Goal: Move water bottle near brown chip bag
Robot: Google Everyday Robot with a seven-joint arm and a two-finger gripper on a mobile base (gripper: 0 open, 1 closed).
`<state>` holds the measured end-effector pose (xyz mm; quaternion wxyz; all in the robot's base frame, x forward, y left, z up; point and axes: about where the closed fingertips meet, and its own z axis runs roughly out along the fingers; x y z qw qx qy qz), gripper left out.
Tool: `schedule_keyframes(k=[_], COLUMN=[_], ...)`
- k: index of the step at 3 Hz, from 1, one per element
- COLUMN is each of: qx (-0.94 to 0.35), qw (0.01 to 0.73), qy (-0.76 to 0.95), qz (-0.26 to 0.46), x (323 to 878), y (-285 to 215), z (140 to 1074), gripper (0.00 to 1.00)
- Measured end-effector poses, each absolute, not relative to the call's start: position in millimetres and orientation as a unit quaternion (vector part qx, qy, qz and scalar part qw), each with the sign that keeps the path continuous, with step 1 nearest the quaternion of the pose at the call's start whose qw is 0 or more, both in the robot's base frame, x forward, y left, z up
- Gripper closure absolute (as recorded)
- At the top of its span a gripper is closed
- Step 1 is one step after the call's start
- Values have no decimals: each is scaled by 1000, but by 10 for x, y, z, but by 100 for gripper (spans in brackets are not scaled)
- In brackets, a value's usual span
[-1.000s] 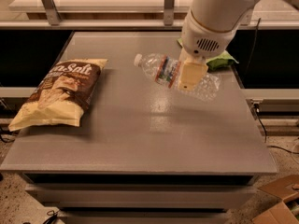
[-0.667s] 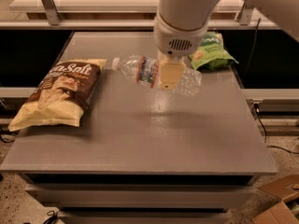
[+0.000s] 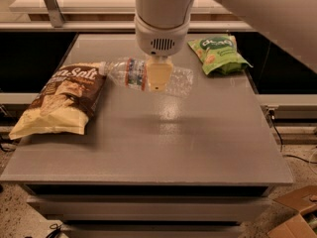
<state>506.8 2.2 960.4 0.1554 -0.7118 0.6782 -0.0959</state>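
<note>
I should have my gripper release the water bottle on the grey table (image 3: 132, 94), setting it close against the upper corner of the brown chip bag.
The water bottle (image 3: 130, 73), clear and ribbed with a white, red and blue label band, is held on its side above the grey table (image 3: 198, 143), its cap end pointing left towards the brown chip bag (image 3: 62, 100). My gripper (image 3: 158, 75) hangs from the white arm and is shut on the bottle's middle, its yellowish finger in front. The chip bag, dark brown and cream-yellow with white "Salt" lettering, lies flat at the table's left. The bottle's cap end is close to the bag's upper right corner.
A smaller green snack bag (image 3: 218, 54) lies at the table's back right. A metal rail and shelf run behind the table. Cardboard (image 3: 297, 217) lies on the floor at lower right, with cables beside the table.
My gripper has carried the water bottle leftward across the table, from near the green bag to close by the brown chip bag.
</note>
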Motion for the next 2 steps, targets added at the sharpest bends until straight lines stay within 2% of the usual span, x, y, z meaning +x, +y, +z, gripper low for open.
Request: schedule_keyframes(k=[2], qx=[-741], qw=[113], qy=[657], qz=[-82], x=[5346], y=[248], z=[9310], gripper=[100])
